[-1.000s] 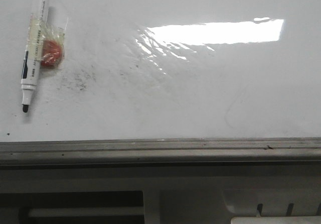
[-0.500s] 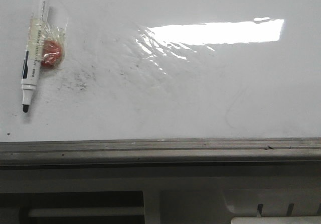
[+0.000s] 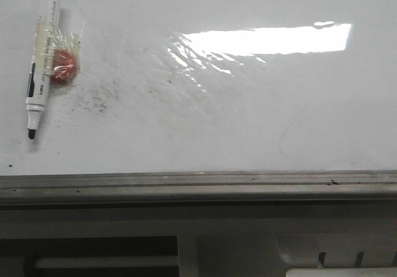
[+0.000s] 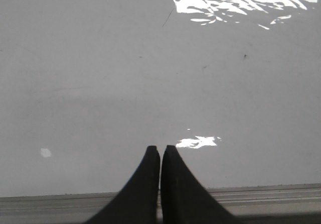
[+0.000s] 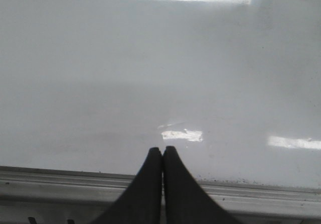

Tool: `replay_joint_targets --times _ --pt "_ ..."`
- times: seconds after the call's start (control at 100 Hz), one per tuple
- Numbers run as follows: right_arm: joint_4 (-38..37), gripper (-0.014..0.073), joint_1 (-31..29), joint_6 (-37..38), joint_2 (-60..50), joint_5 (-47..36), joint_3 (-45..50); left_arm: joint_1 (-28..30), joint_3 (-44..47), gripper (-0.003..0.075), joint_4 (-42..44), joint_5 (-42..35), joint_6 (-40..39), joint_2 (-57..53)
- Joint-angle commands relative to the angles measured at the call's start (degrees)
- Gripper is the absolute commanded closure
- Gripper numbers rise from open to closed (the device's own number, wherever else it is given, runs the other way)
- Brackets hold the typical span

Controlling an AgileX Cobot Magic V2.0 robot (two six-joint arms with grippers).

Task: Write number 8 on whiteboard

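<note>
My right gripper will grip the white marker by its body (image 3: 48, 15), between the red lump and the end opposite the black tip.
The whiteboard (image 3: 248, 122) fills the front view, glossy white with faint grey smudges and glare. No number 8 shows on it. A white marker (image 3: 43, 56) with a black tip lies uncapped at the far left, taped to a red lump (image 3: 64, 66). Neither gripper shows in the front view. In the left wrist view my left gripper (image 4: 160, 148) is shut and empty over the board's near edge. In the right wrist view my right gripper (image 5: 162, 149) is shut and empty over the same edge.
A grey metal rail (image 3: 198, 184) runs along the board's near edge; it also shows in the left wrist view (image 4: 271, 194) and the right wrist view (image 5: 60, 181). Grey robot housing (image 3: 248, 246) lies below the rail.
</note>
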Motion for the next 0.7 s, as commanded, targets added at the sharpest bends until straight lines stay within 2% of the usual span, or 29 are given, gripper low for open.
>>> replay_joint_targets --times 0.0,0.08,0.21,0.32,0.4,0.53,0.62,0.69 --pt "-0.2 0.0657 -0.3 0.1 -1.3 -4.9 0.7 0.1 1.8 0.0741 -0.4 -4.6 -0.2 -1.8" --pt "-0.1 0.0657 -0.3 0.1 -1.3 -7.0 0.7 0.1 1.8 0.0741 -1.4 -5.9 -0.2 -1.8" --pt "-0.3 0.0657 -0.3 0.0 -1.3 -14.7 0.7 0.1 1.8 0.0741 -4.0 -11.0 -0.2 -1.8" --pt "0.9 0.0657 -0.3 0.1 -1.3 -21.0 0.7 0.1 1.0 0.0741 -4.4 -11.4 -0.2 -1.8" --pt "1.4 0.0657 -0.3 0.1 -1.3 -22.4 0.5 0.1 -0.2 0.0741 -4.8 -12.4 -0.3 -1.8" --pt "1.5 0.0657 -0.3 0.1 -1.2 -14.2 -3.1 0.1 -4.1 0.0741 -6.9 -11.5 -0.4 -0.5" --pt "1.5 0.0657 -0.3 0.1 -0.3 -6.2 -6.9 0.1 -7.9 0.0741 -4.9 -9.2 -0.2 1.7" --pt "1.7 0.0657 -0.3 0.1 1.7 -3.4 -9.1 0.1 -10.3 0.0741 -3.7 -8.3 -0.2 4.0"
